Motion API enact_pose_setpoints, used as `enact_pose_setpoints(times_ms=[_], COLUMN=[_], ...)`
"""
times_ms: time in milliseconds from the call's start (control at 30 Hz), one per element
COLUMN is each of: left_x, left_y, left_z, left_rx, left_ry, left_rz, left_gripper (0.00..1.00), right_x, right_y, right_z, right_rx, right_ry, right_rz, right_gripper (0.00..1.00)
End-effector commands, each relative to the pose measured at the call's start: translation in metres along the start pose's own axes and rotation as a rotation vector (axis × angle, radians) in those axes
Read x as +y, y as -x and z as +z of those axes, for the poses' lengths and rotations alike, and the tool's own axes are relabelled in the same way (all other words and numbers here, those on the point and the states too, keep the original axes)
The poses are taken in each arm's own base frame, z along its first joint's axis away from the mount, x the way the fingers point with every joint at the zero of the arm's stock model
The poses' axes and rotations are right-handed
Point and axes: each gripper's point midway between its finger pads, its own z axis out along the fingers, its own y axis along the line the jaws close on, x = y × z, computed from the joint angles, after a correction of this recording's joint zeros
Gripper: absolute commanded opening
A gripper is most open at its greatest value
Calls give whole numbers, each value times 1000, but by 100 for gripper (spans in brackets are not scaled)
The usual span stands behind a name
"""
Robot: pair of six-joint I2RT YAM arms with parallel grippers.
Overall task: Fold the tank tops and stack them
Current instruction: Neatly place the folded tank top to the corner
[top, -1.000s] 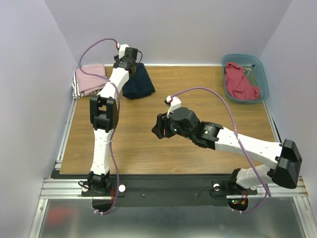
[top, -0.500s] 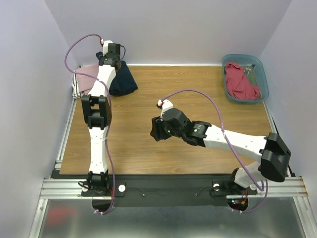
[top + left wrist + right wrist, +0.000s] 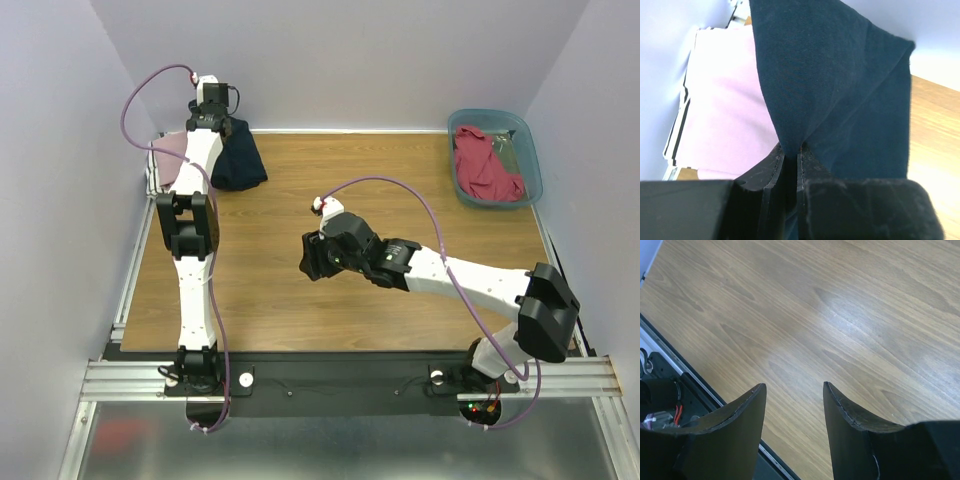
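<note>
The left gripper should release the folded navy tank top on top of the folded pink tank top (image 3: 193, 161) (image 3: 752, 107).
My left gripper (image 3: 212, 122) is at the far left corner, shut on the folded navy tank top (image 3: 237, 158), which hangs from its jaws partly over the table. In the left wrist view the navy cloth (image 3: 840, 85) is pinched between my fingers (image 3: 767, 172), with the folded pink tank top (image 3: 725, 120) lying just below and to the left. The pink top (image 3: 168, 160) lies at the table's far left edge, mostly hidden by my arm. A red tank top (image 3: 483, 162) lies crumpled in the teal bin. My right gripper (image 3: 308, 258) is open and empty over the table's middle (image 3: 792, 390).
The teal plastic bin (image 3: 532, 150) stands at the far right corner. Purple walls close in the left, back and right sides. A metal rail (image 3: 130, 270) runs along the table's left edge and the black base bar along the near edge.
My left gripper has carried the navy top left and back, toward the pink top in the corner. My right gripper has drifted slightly left over the table.
</note>
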Motion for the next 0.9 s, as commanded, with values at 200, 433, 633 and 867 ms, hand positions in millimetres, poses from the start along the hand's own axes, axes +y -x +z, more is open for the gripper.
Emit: enact_pose_setpoints(times_ms=[200,433,633,867], left_x=[26,29,33,52], left_y=[121,137,148,155], left_z=[-68,-81,-91,-91], left_rx=[-274,-312,-341,-352], left_ry=[-79,-96,-103,-78], left_rz=[-147,-158,-163,-180], left_gripper=[0,0,0,0], right_x=[11,11,11,12], right_y=[23,23,23,23], right_z=[0,0,1,1], right_rx=[-43,-43,-41,-38], right_ry=[42,42,43,50], right_rz=[2,4,6,6], right_gripper=[55,54,54,54])
